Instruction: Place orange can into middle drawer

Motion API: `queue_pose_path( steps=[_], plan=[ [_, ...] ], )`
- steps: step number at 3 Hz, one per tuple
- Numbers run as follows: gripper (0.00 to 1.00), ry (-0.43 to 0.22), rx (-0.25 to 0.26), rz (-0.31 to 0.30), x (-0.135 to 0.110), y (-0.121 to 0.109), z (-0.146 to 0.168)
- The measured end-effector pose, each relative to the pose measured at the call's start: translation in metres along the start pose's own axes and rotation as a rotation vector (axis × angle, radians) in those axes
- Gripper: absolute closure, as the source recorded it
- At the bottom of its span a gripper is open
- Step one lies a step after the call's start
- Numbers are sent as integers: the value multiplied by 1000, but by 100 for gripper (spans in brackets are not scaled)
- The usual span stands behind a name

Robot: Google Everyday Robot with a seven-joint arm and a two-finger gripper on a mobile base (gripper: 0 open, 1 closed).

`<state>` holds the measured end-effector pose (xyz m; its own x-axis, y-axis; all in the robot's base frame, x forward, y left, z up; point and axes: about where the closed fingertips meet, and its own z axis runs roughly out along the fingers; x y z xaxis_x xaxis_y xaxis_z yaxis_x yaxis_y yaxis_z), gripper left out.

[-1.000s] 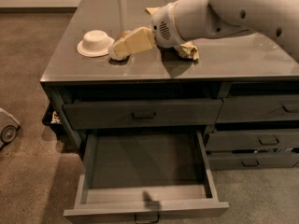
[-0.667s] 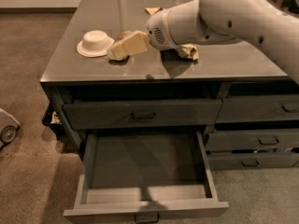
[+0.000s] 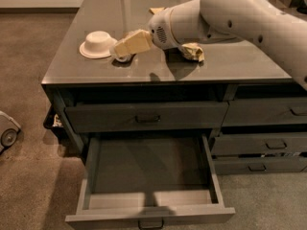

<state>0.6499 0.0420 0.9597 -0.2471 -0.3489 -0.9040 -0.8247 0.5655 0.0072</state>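
My gripper should close around the orange can [image 3: 123, 58] that is beside the white bowl, because that can should go into the middle drawer.
The orange can [image 3: 123, 58] lies on the dark countertop just right of the white bowl. Only a bit of its shiny silver end shows below the gripper's tip. My gripper [image 3: 126, 46], cream-coloured at the end of the white arm, reaches in from the right and sits right over the can, at or touching it. The middle drawer [image 3: 192, 213] is pulled wide open below the counter's front edge. Its grey tray holds nothing and its small bar handle [image 3: 150, 223] is at the bottom of the view.
A white bowl [image 3: 97, 43] sits upside down left of the can. A brown-and-yellow snack bag [image 3: 193, 51] lies under the arm. The top drawer [image 3: 146, 117] and the right-hand drawers [image 3: 261, 144] are closed. A wheeled object [image 3: 7, 135] stands on the carpet at the left.
The gripper has moved a little to the left and lower, closer to the bowl and onto the can. The drawer, bowl and bag have not moved.
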Motion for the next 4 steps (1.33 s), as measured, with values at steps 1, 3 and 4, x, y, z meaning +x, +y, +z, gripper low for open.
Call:
queue_pose_path(
  steps=[1,3,4],
  plan=[
    [0,22,21,-20,-2,-19,15],
    [0,99,24,-41,11,-56,55],
    [0,113,5,-60,11,-59,81]
  ],
)
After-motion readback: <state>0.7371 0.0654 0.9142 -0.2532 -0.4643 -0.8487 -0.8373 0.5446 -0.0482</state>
